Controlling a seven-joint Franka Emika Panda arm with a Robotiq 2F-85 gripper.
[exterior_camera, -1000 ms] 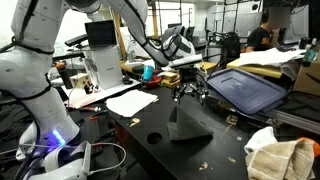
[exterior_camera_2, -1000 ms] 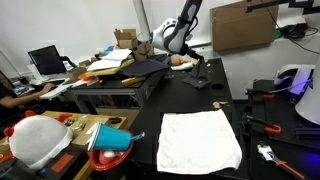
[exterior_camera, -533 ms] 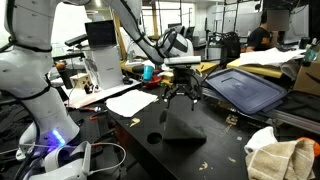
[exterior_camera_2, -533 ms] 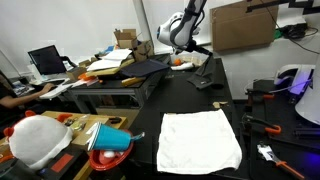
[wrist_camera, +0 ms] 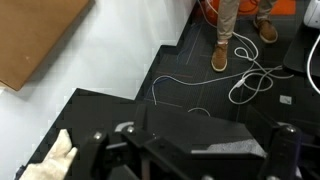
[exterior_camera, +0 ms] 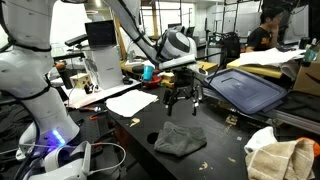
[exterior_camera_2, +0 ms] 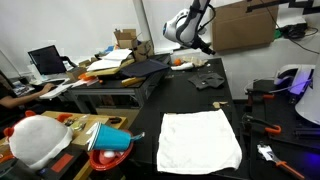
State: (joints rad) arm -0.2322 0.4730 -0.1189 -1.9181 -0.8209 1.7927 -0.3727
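Note:
Next, I close on the corner (exterior_camera: 198, 127) of the dark grey cloth nearest the dark blue tray.
My gripper (exterior_camera: 182, 97) hangs open and empty over the black table (exterior_camera: 225, 150). A dark grey cloth (exterior_camera: 180, 139) lies crumpled on the table just below and in front of it, apart from the fingers. In an exterior view the gripper (exterior_camera_2: 201, 44) is raised above the same cloth (exterior_camera_2: 208, 82) at the far end of the table (exterior_camera_2: 190, 100). In the wrist view the two fingers stand wide apart around the gripper's middle (wrist_camera: 190, 160), with a patch of the grey cloth (wrist_camera: 228, 149) showing between them.
A white cloth (exterior_camera_2: 200, 139) lies flat on the near part of the table. White paper (exterior_camera: 130, 102) lies beside the arm. A dark blue tray (exterior_camera: 245, 90) stands to one side, a beige cloth (exterior_camera: 281, 158) at the corner. A teal cup (exterior_camera_2: 112, 140) sits nearby.
The grey cloth stood in a peak below the open gripper a second ago. It has dropped and now lies on the table. The gripper is still open and stays above it.

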